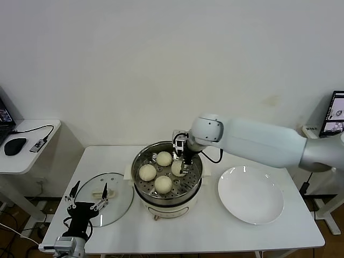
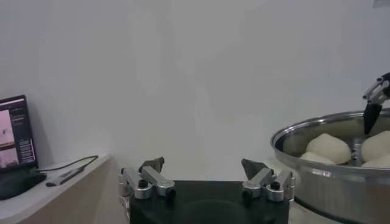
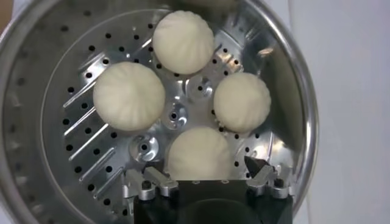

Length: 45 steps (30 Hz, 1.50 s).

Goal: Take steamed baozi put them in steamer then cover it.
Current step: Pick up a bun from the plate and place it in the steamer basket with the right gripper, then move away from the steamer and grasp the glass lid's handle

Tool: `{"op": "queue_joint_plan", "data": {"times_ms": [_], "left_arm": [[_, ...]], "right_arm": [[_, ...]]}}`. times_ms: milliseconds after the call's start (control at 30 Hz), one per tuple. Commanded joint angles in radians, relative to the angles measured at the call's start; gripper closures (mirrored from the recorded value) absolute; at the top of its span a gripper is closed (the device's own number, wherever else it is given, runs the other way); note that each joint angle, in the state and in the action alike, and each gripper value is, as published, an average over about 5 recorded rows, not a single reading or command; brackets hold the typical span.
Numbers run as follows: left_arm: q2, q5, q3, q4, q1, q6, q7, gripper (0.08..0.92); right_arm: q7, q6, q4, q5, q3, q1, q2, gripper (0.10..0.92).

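The pale handle [image 1: 100, 192] on top of the glass cover is the next place my left gripper should move to and close on.
The steamer [image 1: 141, 185] stands mid-table with its perforated tray [image 3: 91, 146] bare of a cover. On the tray rest several steamed baozi: one at the back [image 1: 164, 158], one on the left [image 1: 147, 172], one at the front [image 1: 163, 184] and one on the right [image 1: 176, 170]. My right gripper [image 1: 184, 163] hangs over that right bun [image 3: 200, 152], open, its fingers [image 3: 255, 165] standing clear on either side. The glass cover [image 1: 119, 194] lies flat on the table left of the steamer. My left gripper [image 1: 88, 193] hovers open at the cover's near edge, holding nothing [image 2: 203, 164].
An empty white plate [image 1: 250, 194] sits right of the steamer. A side desk [image 1: 27, 161] with a mouse and cable stands to the left, with a laptop [image 2: 12, 140] on it. The table's front edge runs just below the cover.
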Motion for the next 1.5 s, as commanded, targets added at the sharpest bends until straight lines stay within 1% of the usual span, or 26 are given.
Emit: {"op": "queue_joint_plan", "data": {"times_ms": [33,100,167,267,333,400,500,700,833,967,1033,1133,1233,1333,1400,1500], "left_arm": [[0.002,0.001,0.002,0.003,-0.005,0.000,0.000,0.177],[0.004,0.002,0.001,0.005,-0.007,0.000,0.000,0.177],[0.006,0.004,-0.002,0.007,-0.008,-0.001,0.000,0.177],[0.009,0.009,-0.006,0.013,-0.006,-0.002,-0.001,0.177],[0.011,0.014,-0.009,0.018,-0.005,-0.003,-0.002,0.177],[0.013,0.019,-0.011,0.021,-0.003,-0.008,-0.002,0.177],[0.012,0.027,-0.015,0.021,0.000,-0.014,-0.001,0.177],[-0.001,0.054,-0.005,0.023,0.004,-0.021,-0.003,0.177],[-0.011,0.087,0.001,0.041,0.003,-0.028,-0.011,0.177],[-0.017,0.176,0.005,0.071,0.004,-0.044,-0.039,0.177],[-0.017,0.273,0.006,0.095,0.004,-0.043,-0.077,0.177],[-0.005,0.511,-0.013,0.141,0.014,-0.018,-0.135,0.177],[0.031,0.778,-0.076,0.194,0.033,-0.021,-0.151,0.177],[0.090,0.996,-0.137,0.241,0.065,-0.062,-0.111,0.177],[0.127,1.113,-0.152,0.271,0.080,-0.091,-0.092,0.177],[0.159,1.252,-0.129,0.332,0.061,-0.114,-0.112,0.177]], "right_arm": [[0.266,0.088,0.233,0.131,0.170,-0.073,-0.264,0.203],[0.403,0.165,0.295,0.174,0.256,-0.178,-0.340,0.203],[0.507,0.264,0.346,0.168,0.389,-0.346,-0.405,0.202],[0.607,0.408,0.389,0.093,0.633,-0.630,-0.456,0.203],[0.642,0.497,0.394,0.016,0.794,-0.813,-0.453,0.203],[0.663,0.597,0.384,-0.074,0.946,-0.973,-0.429,0.203],[0.655,0.732,0.365,-0.195,1.171,-1.183,-0.351,0.203],[0.554,0.900,0.364,-0.359,1.589,-1.543,-0.100,0.203],[0.490,0.960,0.370,-0.402,1.782,-1.693,0.071,0.203],[0.449,0.949,0.402,-0.431,1.958,-1.805,0.225,0.203],[0.448,0.928,0.419,-0.450,2.013,-1.851,0.281,0.203],[0.469,0.906,0.442,-0.475,2.061,-1.920,0.336,0.203],[0.497,0.896,0.458,-0.485,2.098,-1.978,0.357,0.203],[0.530,0.889,0.463,-0.478,2.146,-2.007,0.361,0.203],[0.555,0.883,0.462,-0.467,2.179,-2.018,0.363,0.203],[0.589,0.879,0.455,-0.450,2.216,-2.026,0.372,0.203]]}}
